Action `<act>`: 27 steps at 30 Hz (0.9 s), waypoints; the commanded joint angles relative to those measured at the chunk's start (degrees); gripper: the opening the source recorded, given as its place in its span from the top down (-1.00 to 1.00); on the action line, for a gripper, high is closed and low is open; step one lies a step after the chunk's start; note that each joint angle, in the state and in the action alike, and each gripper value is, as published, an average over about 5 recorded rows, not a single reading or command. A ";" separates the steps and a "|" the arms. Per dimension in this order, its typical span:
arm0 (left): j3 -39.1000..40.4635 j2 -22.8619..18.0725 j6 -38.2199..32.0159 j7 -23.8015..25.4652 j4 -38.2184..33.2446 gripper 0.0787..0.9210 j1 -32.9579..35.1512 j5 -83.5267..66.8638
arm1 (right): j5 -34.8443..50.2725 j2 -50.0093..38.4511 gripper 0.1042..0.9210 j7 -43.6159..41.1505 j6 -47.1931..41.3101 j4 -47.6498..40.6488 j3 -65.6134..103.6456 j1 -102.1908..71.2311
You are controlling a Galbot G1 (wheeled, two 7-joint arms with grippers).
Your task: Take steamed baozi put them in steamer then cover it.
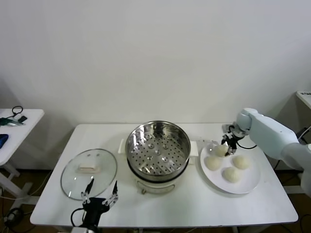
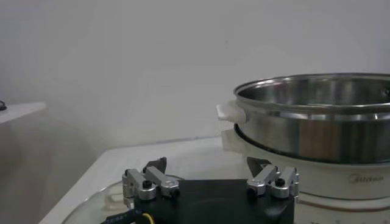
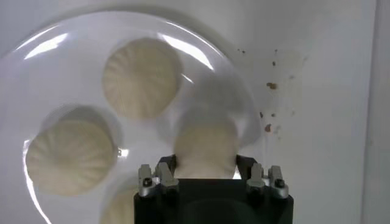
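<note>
The robot's right gripper needs to release the baozi on the far part of the steel steamer's holed bottom (image 1: pixel 157 138), close to the steamer's side.
Four cream-white baozi lie on a white plate (image 1: pixel 252 183) at the right. My right gripper (image 1: pixel 227 142) is at the plate's far left side, shut on one baozi (image 1: pixel 220 151). In the right wrist view that baozi (image 3: pixel 204 141) sits between the fingers of the gripper (image 3: pixel 204 161), with a shadow on the plate (image 3: pixel 73 55) beside two other baozi (image 3: pixel 141 78) (image 3: pixel 70 155). The steel steamer (image 1: pixel 158 148) stands empty and uncovered at the table's middle. The glass cover (image 1: pixel 89 173) lies flat at the left. My left gripper (image 1: pixel 99 192) is open and empty at the cover's near edge.
The left wrist view shows the open left gripper (image 2: pixel 207 167) over the cover's rim (image 2: pixel 91 204), with the steamer (image 2: pixel 317 115) on its white pot base to one side. A small side table (image 1: pixel 14 126) with cables stands at the far left.
</note>
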 commanded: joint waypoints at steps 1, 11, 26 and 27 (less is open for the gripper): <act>0.02 0.02 0.10 0.00 -0.07 -0.77 -0.02 -0.01 | 2.86 -1.32 -0.37 -0.77 1.21 7.39 -6.61 7.64; 0.37 0.19 0.50 -0.08 -0.77 -0.77 0.04 0.15 | 10.26 3.45 -0.37 -4.28 19.07 26.30 -24.09 39.27; 0.00 0.66 0.46 -0.30 -1.73 -0.77 0.57 -0.03 | -6.05 18.33 -0.36 2.46 29.37 37.89 -19.66 33.32; -0.02 0.66 0.47 -0.31 -1.81 -0.77 0.60 -0.03 | -7.59 18.90 -0.36 2.86 29.56 36.73 -19.45 31.84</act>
